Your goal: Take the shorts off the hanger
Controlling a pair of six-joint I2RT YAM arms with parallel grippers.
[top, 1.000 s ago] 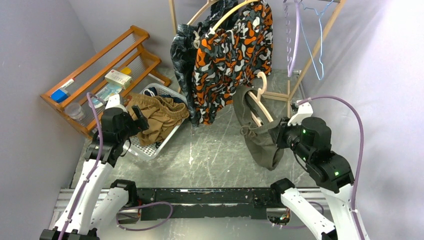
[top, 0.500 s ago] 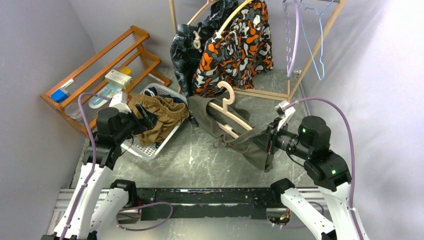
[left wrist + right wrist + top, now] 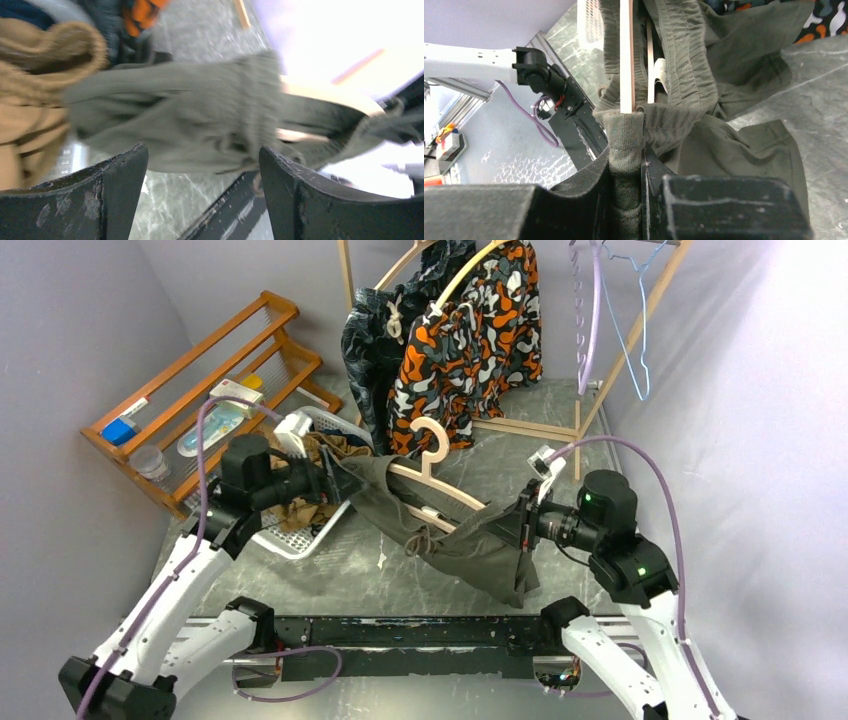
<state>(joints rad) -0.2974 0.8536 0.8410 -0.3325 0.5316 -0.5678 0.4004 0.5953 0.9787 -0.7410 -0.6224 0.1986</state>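
I need to release the olive-grey shorts from my right gripper on the table (image 3: pixel 443 572) between the camouflage shorts and the black bar.
The olive-grey shorts (image 3: pixel 450 540) hang on a wooden hanger (image 3: pixel 445 497), held level above the table's middle. My right gripper (image 3: pixel 522 523) is shut on their waistband (image 3: pixel 626 150) at the hanger's right end, with the hanger bar (image 3: pixel 626 55) running away from the jaws. My left gripper (image 3: pixel 335 478) stands open at the shorts' left end. In the left wrist view the blurred shorts (image 3: pixel 190 120) lie just beyond the left gripper (image 3: pixel 202 165), with nothing between its fingers. Camouflage shorts (image 3: pixel 465 335) and dark leaf-print shorts (image 3: pixel 368 340) hang on the rack.
A white basket (image 3: pixel 283 538) at the left holds tan shorts (image 3: pixel 30 100), with some navy fabric (image 3: pixel 20 7) behind them. A wooden shelf (image 3: pixel 190 370) with boxes stands at the far left. The wooden rack frame (image 3: pixel 585 410) carries a blue wire hanger (image 3: pixel 635 330).
My right gripper has swung the hanger and olive-grey shorts left and lower, towards the middle. My left arm has left the basket and reached right to the shorts' left end.
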